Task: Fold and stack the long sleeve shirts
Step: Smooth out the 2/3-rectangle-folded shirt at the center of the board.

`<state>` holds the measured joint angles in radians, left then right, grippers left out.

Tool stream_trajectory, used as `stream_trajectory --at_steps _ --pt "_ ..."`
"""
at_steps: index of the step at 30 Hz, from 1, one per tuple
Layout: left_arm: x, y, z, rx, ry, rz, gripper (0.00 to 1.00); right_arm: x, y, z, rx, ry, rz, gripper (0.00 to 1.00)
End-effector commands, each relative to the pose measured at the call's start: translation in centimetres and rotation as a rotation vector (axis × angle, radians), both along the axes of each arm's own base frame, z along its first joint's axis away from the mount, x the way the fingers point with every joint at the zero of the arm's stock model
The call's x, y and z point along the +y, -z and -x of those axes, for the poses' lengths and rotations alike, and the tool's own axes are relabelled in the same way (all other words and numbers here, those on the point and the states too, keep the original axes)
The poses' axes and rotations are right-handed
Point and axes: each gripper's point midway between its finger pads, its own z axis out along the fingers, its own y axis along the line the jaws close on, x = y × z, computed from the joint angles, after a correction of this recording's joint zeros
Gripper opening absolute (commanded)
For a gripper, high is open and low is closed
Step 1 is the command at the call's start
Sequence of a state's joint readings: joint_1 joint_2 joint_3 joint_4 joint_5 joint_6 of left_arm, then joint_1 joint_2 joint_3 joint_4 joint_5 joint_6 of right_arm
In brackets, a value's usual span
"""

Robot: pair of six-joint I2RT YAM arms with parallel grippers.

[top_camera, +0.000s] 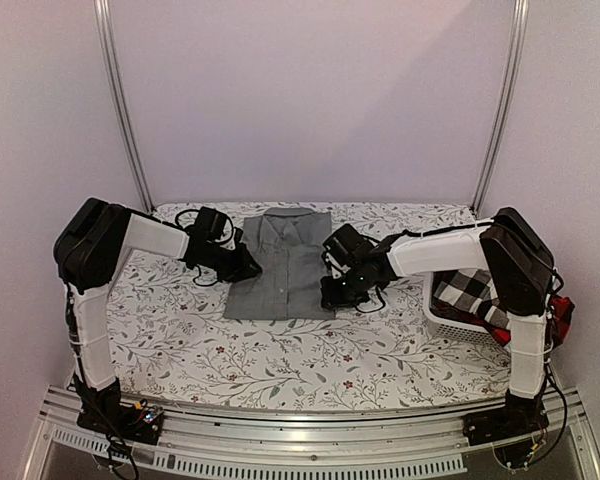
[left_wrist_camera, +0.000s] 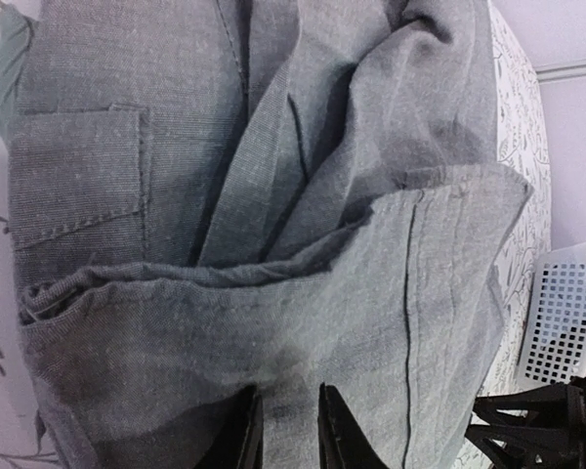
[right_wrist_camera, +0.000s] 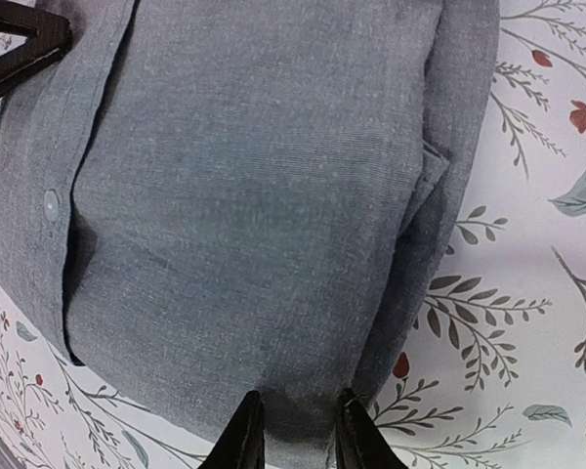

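I can see the grey shirt's upper layer ends short of the layer under it along the shirt's side, so next I pinch the shirt's bottom corner point(top_camera: 332, 317) with my right gripper and pull it out straight.
A plain grey long sleeve shirt point(top_camera: 280, 265) lies folded into a narrow rectangle at the middle of the table, collar toward the back. My left gripper point(top_camera: 248, 268) is at its left edge. In the left wrist view that gripper's jaws stand slightly parted over the grey shirt point(left_wrist_camera: 273, 195), with no fold between them. My right gripper point(top_camera: 332, 295) sits at the shirt's right lower edge. In the right wrist view its jaws point(right_wrist_camera: 299, 396) stand slightly parted over the flat grey shirt point(right_wrist_camera: 254, 195) near the hem corner, with no pucker between them.
A white slotted basket point(top_camera: 450, 318) stands at the right edge, behind my right arm. It holds a black-and-white checked shirt point(top_camera: 470, 285) and a red-and-black checked one point(top_camera: 560, 320). The floral tablecloth point(top_camera: 280, 360) covers the table. Metal posts rise at the back corners.
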<state>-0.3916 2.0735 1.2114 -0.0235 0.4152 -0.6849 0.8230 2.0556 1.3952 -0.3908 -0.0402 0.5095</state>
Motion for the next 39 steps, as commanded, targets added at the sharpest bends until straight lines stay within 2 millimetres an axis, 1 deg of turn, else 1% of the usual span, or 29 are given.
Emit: stream_trajectory --at_steps 1,8,13,21,22,25,30,34,39 --pt "0.0 0.9 -0.1 0.020 0.003 -0.003 0.20 0.0 0.5 -0.3 0.007 0.011 -0.001 0.25" --pt "0.0 0.8 -0.2 0.019 0.003 -0.003 0.20 -0.8 0.9 -0.1 0.010 0.033 0.025 0.26" --pt "-0.1 0.9 -0.2 0.021 0.003 -0.002 0.20 -0.3 0.7 0.0 0.015 0.020 0.000 0.24" --pt "0.0 1.1 -0.2 0.026 0.001 -0.003 0.20 -0.1 0.0 0.4 0.013 0.008 -0.007 0.01" --pt "-0.1 1.1 -0.1 0.027 0.000 -0.003 0.20 -0.2 0.0 0.5 0.014 0.007 -0.002 0.00" --pt "0.1 1.3 -0.1 0.032 -0.003 -0.012 0.20 -0.6 -0.4 0.9 0.012 0.011 0.005 0.00" --pt "0.2 1.8 -0.1 0.047 -0.004 -0.021 0.20 -2.0 -0.8 2.0 0.019 0.023 0.022 0.00" --pt "0.2 1.9 -0.1 0.047 -0.003 -0.022 0.20 -2.6 -0.4 2.8 0.038 0.026 0.025 0.00" --pt "0.0 1.6 -0.3 0.040 0.004 -0.020 0.20 -2.2 0.6 3.4 0.064 0.005 0.023 0.00"
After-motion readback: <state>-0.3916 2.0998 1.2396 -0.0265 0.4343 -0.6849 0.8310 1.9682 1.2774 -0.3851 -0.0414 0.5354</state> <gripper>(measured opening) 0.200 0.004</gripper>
